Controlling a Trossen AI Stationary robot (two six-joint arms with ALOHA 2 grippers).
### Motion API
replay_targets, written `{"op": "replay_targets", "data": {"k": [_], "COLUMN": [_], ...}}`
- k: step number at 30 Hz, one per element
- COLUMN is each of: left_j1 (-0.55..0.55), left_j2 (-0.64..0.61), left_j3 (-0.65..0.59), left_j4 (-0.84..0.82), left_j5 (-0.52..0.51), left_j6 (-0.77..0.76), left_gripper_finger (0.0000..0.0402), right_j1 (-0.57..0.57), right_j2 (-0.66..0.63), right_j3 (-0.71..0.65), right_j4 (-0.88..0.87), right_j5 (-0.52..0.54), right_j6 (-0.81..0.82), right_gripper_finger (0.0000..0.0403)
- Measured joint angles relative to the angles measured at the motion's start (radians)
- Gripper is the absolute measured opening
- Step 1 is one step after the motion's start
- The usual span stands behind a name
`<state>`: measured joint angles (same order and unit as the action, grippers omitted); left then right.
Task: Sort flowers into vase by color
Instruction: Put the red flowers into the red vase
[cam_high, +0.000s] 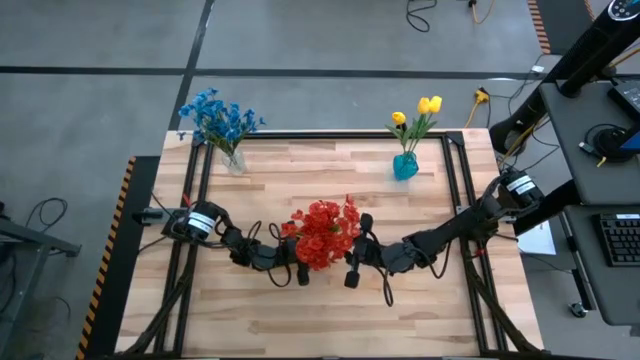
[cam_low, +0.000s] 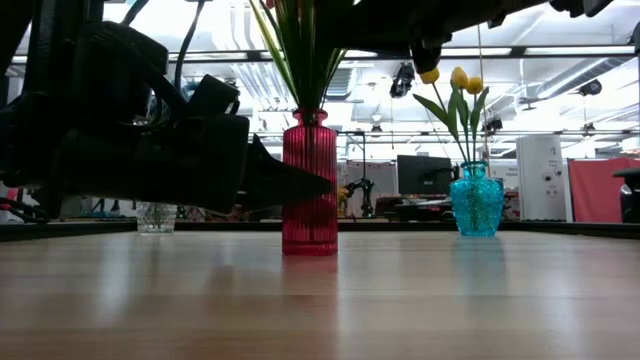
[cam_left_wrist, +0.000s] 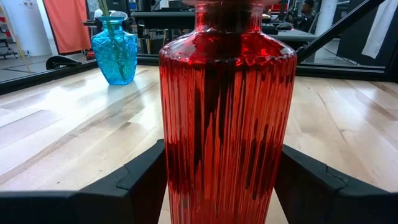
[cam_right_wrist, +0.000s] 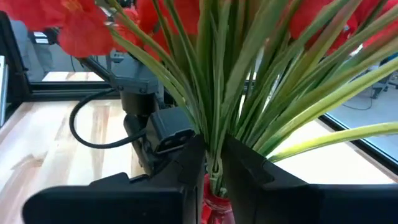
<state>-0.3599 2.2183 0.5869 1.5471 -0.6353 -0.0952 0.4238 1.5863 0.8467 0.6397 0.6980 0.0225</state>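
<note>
The stems stand tall with my right gripper's fingers close above the vase's opening, so next my right gripper takes the stems higher up (cam_right_wrist: 226, 93) and pushes down.
A red ribbed glass vase (cam_low: 310, 185) stands on its base at the middle of the wooden table, with a bunch of red flowers (cam_high: 322, 232) on green stems in it. My left gripper (cam_left_wrist: 221, 168) reaches in level from the table's left and is shut on the vase's body. My right gripper (cam_right_wrist: 213, 162) comes in level from the table's right, higher up, and is shut on the green stems (cam_right_wrist: 214, 118) just above the vase's mouth (cam_right_wrist: 214, 202). From above, the blooms hide the vase. My left gripper has the vase's lower body (cam_left_wrist: 180, 180) between its two fingers (cam_left_wrist: 143, 180), one on each opposite side. The fingers lie level, coming from the table's left. The vase stays upright with its base on the table. My right gripper pinches the bundled green stems (cam_right_wrist: 213, 146) between its two fingers, a little above the vase's mouth. The fingers lie level, across the stems, coming from the table's right. The stems stand upright in the vase and fan out above the fingers.
Blue flowers (cam_high: 222, 118) stand in a clear vase (cam_low: 155, 215) at the table's far left. Yellow flowers (cam_high: 420, 108) stand in a teal vase (cam_low: 476, 200) at the far right. Black frame rails (cam_high: 455, 190) run along the table's sides. Bare wood lies along the near edge.
</note>
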Motion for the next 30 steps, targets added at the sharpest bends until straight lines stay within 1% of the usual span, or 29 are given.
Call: {"op": "replay_targets", "data": {"k": [18, 27, 30], "left_j1": [0.0, 0.0, 0.0], "left_j2": [0.0, 0.0, 0.0], "left_j3": [0.0, 0.0, 0.0], "left_j4": [-0.001, -0.001, -0.001], "left_j5": [0.0, 0.0, 0.0], "left_j6": [0.0, 0.0, 0.0], "left_gripper_finger": [0.0233, 0.0233, 0.0233], "right_j1": [-0.014, -0.023, -0.026], "right_j2": [0.007, 0.007, 0.007], "right_j3": [0.0, 0.0, 0.0], "right_j4": [-0.009, -0.041, -0.041], "right_j5": [-0.025, -0.028, -0.044], "right_j6": [0.038, 0.071, 0.073], "right_gripper_finger": [0.0043, 0.0043, 0.0043]}}
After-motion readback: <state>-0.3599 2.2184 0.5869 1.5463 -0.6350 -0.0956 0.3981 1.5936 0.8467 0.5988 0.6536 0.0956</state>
